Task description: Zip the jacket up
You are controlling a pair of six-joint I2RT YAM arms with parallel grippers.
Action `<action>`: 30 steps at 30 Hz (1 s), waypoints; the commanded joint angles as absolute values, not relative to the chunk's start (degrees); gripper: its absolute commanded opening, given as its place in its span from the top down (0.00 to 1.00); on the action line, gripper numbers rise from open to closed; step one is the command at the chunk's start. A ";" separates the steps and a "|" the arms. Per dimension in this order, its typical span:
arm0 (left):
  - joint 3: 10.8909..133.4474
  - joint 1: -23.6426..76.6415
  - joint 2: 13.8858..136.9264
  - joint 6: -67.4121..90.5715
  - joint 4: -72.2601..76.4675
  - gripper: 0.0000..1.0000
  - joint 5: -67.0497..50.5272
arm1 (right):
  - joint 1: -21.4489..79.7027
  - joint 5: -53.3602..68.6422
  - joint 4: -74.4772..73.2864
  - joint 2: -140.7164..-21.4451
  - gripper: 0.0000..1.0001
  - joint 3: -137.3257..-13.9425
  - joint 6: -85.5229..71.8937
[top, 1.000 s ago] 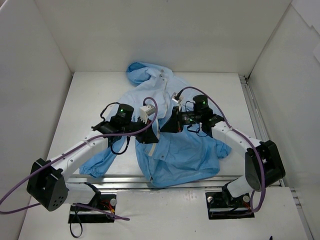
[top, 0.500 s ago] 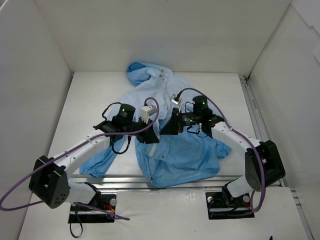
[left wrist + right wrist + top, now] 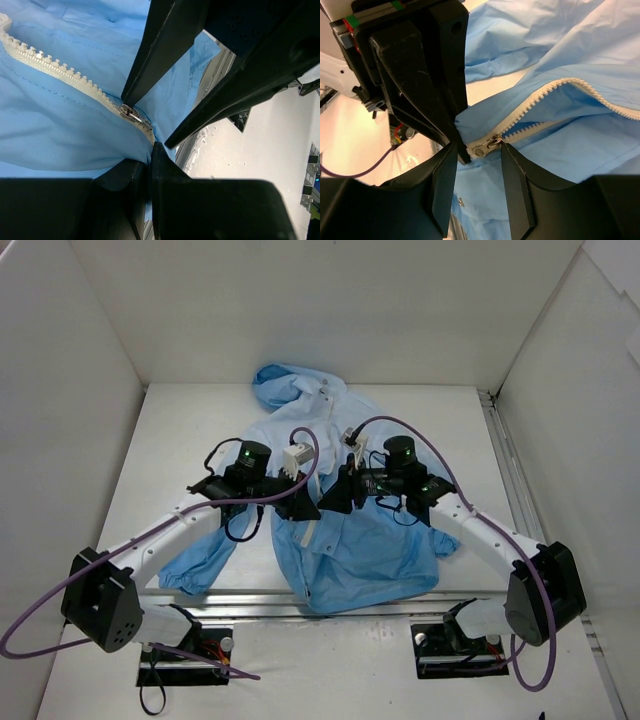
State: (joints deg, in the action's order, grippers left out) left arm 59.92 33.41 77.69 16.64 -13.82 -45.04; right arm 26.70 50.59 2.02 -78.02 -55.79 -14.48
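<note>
I can see the slider's pull tab lies flat along the zipper, so I will pinch the pull tab's loose end (image 3: 479,151) with my right gripper and lift it before pulling the slider up.
The light-blue jacket (image 3: 380,550) lies spread on the white table, hood at the back (image 3: 285,385). Its white zipper (image 3: 55,70) is open above the slider (image 3: 132,114). My left gripper (image 3: 303,508) is shut on the jacket fabric just below the slider, seen close up in the left wrist view (image 3: 149,150). My right gripper (image 3: 335,498) faces it, open. In the right wrist view (image 3: 480,147) its jaws stand either side of the slider (image 3: 487,146) without closing on it. The left gripper's fingers (image 3: 437,90) show there pinching the fabric.
White enclosure walls stand at the left, back and right. A metal rail (image 3: 230,600) runs along the table's near edge under the jacket hem, and another (image 3: 505,460) runs along the right side. The jacket's left sleeve (image 3: 200,560) lies beneath my left arm.
The two grippers have drawn a little closer together over the jacket front. The right arm's elbow has swung outward to the right. The fabric at the zipper is pulled tauter.
</note>
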 commanded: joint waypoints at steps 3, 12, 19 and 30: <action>63.55 33.05 76.64 16.61 -10.11 1.00 -47.90 | 29.35 40.53 2.37 -74.36 0.63 -55.72 -12.48; 63.19 33.05 75.32 16.79 -10.28 1.00 -47.90 | 30.59 36.83 1.23 -74.27 0.64 -55.55 -11.87; 62.84 32.52 75.23 16.79 -10.19 1.00 -47.73 | 31.38 38.32 0.88 -73.83 0.78 -55.37 -11.87; 63.89 31.99 76.11 16.88 -10.28 1.00 -48.08 | 31.64 37.01 -2.19 -72.69 0.97 -55.46 -10.99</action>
State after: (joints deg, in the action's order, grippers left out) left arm 59.99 32.51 77.89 16.97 -14.50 -45.95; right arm 31.16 38.54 -1.78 -74.70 -55.48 -12.38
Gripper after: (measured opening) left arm 0.020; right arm 0.035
